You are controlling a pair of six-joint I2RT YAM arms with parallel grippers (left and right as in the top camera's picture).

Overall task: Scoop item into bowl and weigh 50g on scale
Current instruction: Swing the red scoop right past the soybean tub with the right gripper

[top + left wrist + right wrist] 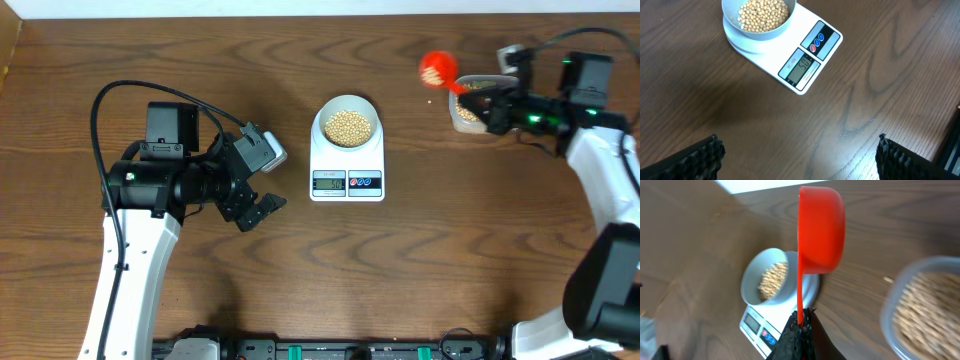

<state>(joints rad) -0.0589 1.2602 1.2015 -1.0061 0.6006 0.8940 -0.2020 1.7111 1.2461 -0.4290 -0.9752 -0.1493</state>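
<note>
My right gripper will let go of the red scoop on the bare table (485,204) in front of the clear tub.
The white bowl (347,124) holds a heap of tan-yellow beans (348,127) and stands on the white scale (347,184) at mid-table. The bowl (759,20), the beans (763,13) and the scale's display (801,67) also show in the left wrist view. My left gripper (258,212) is open and empty, left of the scale. My right gripper (484,100) is shut on the handle of a red scoop (438,69), held at the far right beside a clear tub. In the right wrist view the scoop (821,230) is to the right of the bowl (768,278).
A clear plastic tub (476,104) with more beans stands at the far right under my right arm; it also shows in the right wrist view (927,310). One loose bean (431,99) lies on the wooden table left of the tub.
</note>
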